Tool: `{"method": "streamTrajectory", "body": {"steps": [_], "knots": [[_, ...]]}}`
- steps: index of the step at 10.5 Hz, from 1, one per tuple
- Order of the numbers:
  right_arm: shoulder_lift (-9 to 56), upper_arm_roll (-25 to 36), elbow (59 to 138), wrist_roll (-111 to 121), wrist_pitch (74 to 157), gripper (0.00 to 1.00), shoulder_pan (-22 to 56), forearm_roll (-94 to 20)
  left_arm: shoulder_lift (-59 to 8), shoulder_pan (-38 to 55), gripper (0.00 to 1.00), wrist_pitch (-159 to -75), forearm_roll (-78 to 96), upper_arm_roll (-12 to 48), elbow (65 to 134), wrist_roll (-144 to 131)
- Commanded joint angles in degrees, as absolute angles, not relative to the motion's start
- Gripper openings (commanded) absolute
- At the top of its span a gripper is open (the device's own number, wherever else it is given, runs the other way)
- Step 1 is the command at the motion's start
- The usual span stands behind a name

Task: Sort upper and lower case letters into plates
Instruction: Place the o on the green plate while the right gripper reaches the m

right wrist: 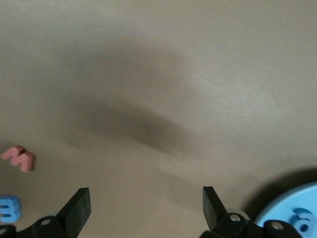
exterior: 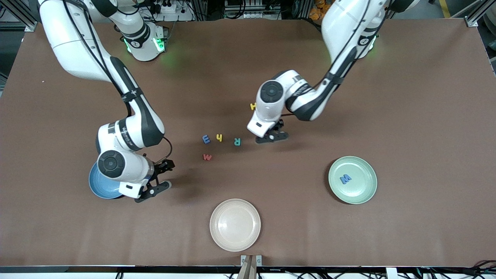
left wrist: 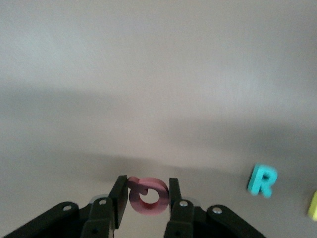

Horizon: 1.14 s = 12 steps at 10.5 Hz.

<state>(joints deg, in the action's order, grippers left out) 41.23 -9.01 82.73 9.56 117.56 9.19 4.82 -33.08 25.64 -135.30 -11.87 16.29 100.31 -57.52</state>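
My left gripper will let go of the red round letter beside the blue M, close to the mint green plate's middle (exterior: 355,179).
My left gripper (left wrist: 146,192) is shut on a small red round letter (left wrist: 161,192), low over the table beside the teal R (left wrist: 262,180). In the front view this gripper (exterior: 279,131) is by the loose letters: teal R (exterior: 237,142), yellow letter (exterior: 219,137), blue E (exterior: 206,139), red letter (exterior: 207,157). Another yellow letter (exterior: 253,105) peeks out by the left arm. The mint green plate (exterior: 368,192) holds a blue M (exterior: 345,178). My right gripper (exterior: 164,176) stands open and holds nothing, beside the blue plate (exterior: 97,188), which the arm mostly hides. A blue letter (right wrist: 302,218) lies in that plate (right wrist: 285,210).
A cream-beige plate (exterior: 235,224) with nothing in it sits near the table's front edge, between the two coloured plates. The right wrist view shows the red letter (right wrist: 19,158) and the blue E (right wrist: 9,208) on brown table.
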Motion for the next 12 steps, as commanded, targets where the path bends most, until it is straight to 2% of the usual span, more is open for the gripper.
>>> {"method": "streamTrajectory", "body": {"steps": [1, 4, 6, 8, 9, 12], "knots": [[40.4, -8.7, 83.1, 9.6, 120.0, 1.0, 14.5, 4.0, -27.2, 20.0, 0.0, -133.6, -12.8, 13.3, 102.0, -47.7], [40.5, -8.7, 85.6, 12.3, 125.3, 1.0, 19.6, 4.5, -26.2, 15.5, 0.0, -133.5, -12.6, 7.1, 101.8, -33.5], [40.9, -8.7, 85.9, 23.4, 126.8, 1.0, 19.6, 4.4, -26.6, 13.6, 0.0, -133.5, -12.0, 2.8, 101.9, -27.1], [41.0, -8.6, 87.8, 25.1, 129.4, 1.0, 20.7, 4.6, -28.0, 13.1, 0.0, -133.5, -12.1, 0.3, 101.6, -26.9], [41.0, -8.6, 90.9, 25.0, 134.2, 1.0, 21.0, 4.6, -29.1, 12.3, 0.0, -133.6, -12.0, 0.1, 100.6, -27.0], [41.0, -8.6, 93.9, 25.8, 135.7, 1.0, 21.7, 4.6, -32.2, 12.5, 0.0, -133.5, -10.9, -0.1, 98.9, -27.8]]}}
